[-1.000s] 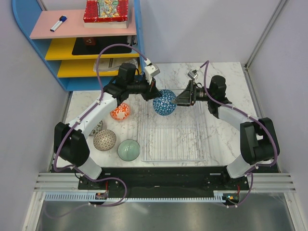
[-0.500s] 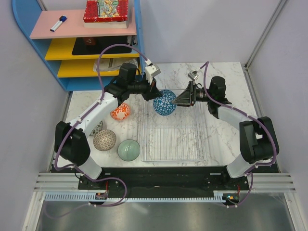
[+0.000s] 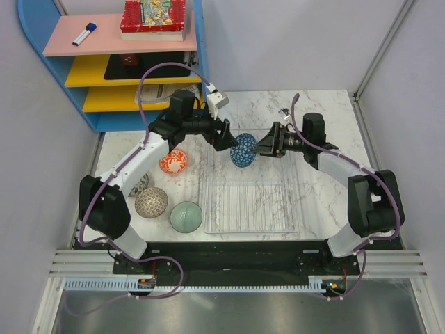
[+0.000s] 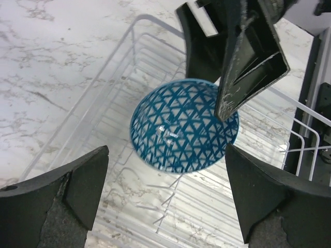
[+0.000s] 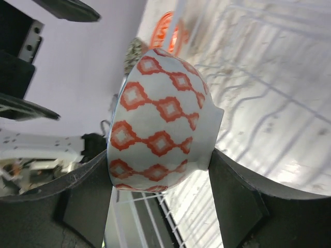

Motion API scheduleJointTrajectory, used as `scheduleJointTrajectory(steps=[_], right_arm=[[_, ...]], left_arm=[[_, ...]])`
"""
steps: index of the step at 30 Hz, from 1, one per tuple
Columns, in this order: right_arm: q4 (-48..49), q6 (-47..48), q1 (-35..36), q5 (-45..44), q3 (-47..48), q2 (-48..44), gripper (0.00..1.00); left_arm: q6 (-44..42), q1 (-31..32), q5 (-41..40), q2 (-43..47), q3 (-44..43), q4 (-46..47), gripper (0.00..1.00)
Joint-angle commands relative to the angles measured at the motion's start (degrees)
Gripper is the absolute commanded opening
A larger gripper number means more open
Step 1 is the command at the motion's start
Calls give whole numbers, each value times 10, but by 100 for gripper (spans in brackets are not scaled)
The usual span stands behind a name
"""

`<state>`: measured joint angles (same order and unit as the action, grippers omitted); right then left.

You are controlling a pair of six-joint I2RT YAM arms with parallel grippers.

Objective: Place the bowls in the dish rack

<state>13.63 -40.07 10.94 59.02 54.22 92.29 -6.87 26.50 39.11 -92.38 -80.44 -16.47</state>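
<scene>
The red-diamond bowl will go down from my right gripper on edge among the wires near the dish rack's far end (image 3: 253,168).
The blue-inside, red-diamond bowl (image 3: 243,149) hangs on edge over the far end of the clear dish rack (image 3: 249,191). My right gripper (image 3: 264,146) is shut on it, its fingers pressing both sides of the white and red wall (image 5: 160,124). My left gripper (image 3: 224,133) stands open just left of the bowl, apart from it. In the left wrist view the blue lattice inside (image 4: 183,126) shows beyond the spread fingers (image 4: 77,186). The orange-red floral bowl (image 3: 174,162), brown lattice bowl (image 3: 151,202) and pale green bowl (image 3: 186,216) stand upright on the table, left of the rack. The grey speckled bowl (image 3: 141,184) is partly hidden by my left arm.
A blue shelf unit (image 3: 104,69) stands at the back left, carrying a marker (image 3: 85,34) and a red patterned book (image 3: 154,17). Grey walls close in both sides of the marble table (image 3: 327,202). The rack's ribbed floor holds nothing.
My left gripper has opened and let go of the bowl. My right gripper has shut on it, and the bowl now sits slightly further right and lower, turned more on edge.
</scene>
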Motion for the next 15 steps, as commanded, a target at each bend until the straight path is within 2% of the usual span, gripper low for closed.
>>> scheduleJointTrajectory(steps=[1,7,10,15], right_arm=[[-117,123,-12,-126,55,-63,0],[-207,206,-11,-307,95,-128,0],[-230,238,-10,-360,101,-140,0],[-258,266,-7,-459,114,-147,0]], left_arm=[[9,-50,-15,-6,-40,-42,100],[-13,-171,-22,29,3,-77,100],[-25,-218,-12,42,26,-101,100],[-68,-250,-26,60,67,-132,100]])
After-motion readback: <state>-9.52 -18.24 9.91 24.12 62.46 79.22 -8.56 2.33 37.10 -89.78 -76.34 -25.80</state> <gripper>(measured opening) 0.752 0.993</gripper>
